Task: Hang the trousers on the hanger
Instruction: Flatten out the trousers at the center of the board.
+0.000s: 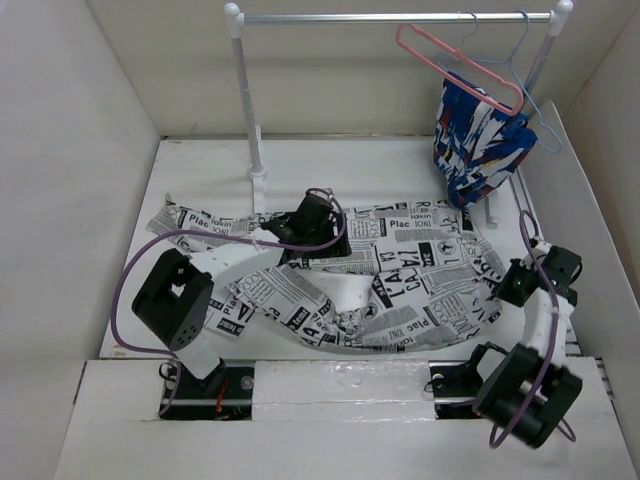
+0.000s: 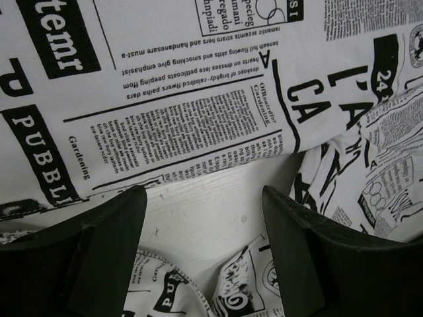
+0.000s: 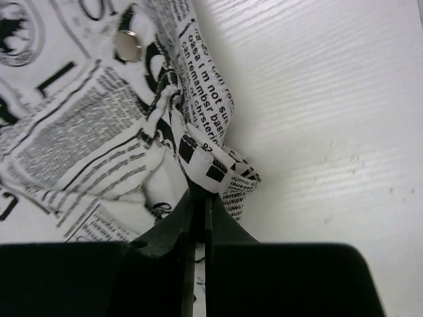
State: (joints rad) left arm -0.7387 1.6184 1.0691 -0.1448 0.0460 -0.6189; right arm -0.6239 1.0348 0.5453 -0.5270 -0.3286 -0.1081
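Observation:
The trousers have a loose end of the near leg [image 1: 234, 291] for my left gripper to take. I move it there next and close it, leaving the far leg lying.
The trousers [image 1: 400, 270], white with black newspaper print, lie spread and crumpled across the table. The pink hanger [image 1: 455, 62] hangs tilted on the rail at the back right. My left gripper [image 1: 300, 228] is open above the trousers' middle left part; in the left wrist view its gripper [image 2: 205, 198] straddles a bare strip of table between folds of trousers [image 2: 185, 99]. My right gripper [image 1: 505, 285] is shut on the trousers' right edge; the right wrist view shows the gripper [image 3: 200, 197] pinching a bunched fold of trousers [image 3: 211, 165] near a metal snap [image 3: 127, 45].
A pale blue hanger [image 1: 510, 85] on the rail [image 1: 400, 18] carries a blue, white and red garment [image 1: 478, 140]. The rail's left post [image 1: 248, 110] stands behind my left gripper. White walls enclose the table [image 1: 200, 165] on three sides.

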